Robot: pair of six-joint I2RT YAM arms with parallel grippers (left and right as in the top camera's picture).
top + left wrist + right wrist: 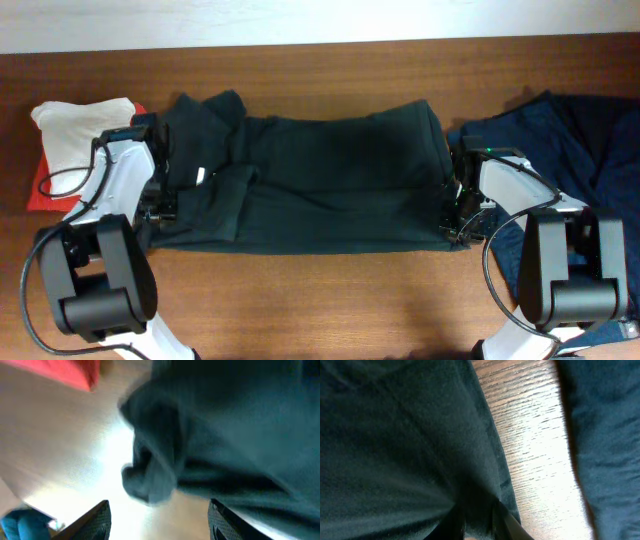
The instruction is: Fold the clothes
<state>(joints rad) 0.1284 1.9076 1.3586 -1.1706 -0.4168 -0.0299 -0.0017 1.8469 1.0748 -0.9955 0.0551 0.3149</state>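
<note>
I should use my left gripper to grip that bunched cloth (161, 467) at the dark green garment's near corner, which is bunched up, and pull it straight before I fold the garment's far edge over.
A dark green garment (320, 185) lies spread across the middle of the wooden table, folded lengthwise. My left gripper (160, 208) is at its left end; in the left wrist view its jaws (157, 525) are open and empty, just short of a bunched fold of the garment (150, 475). My right gripper (450, 222) is at the garment's right front corner. In the right wrist view its jaws (480, 527) are shut on the garment's edge (420, 445).
A white cloth (75, 130) lies on a red cloth (40, 180) at the far left. A dark blue garment (570, 140) lies in a heap at the far right, also seen in the right wrist view (605, 435). The red cloth shows in the left wrist view (70, 372).
</note>
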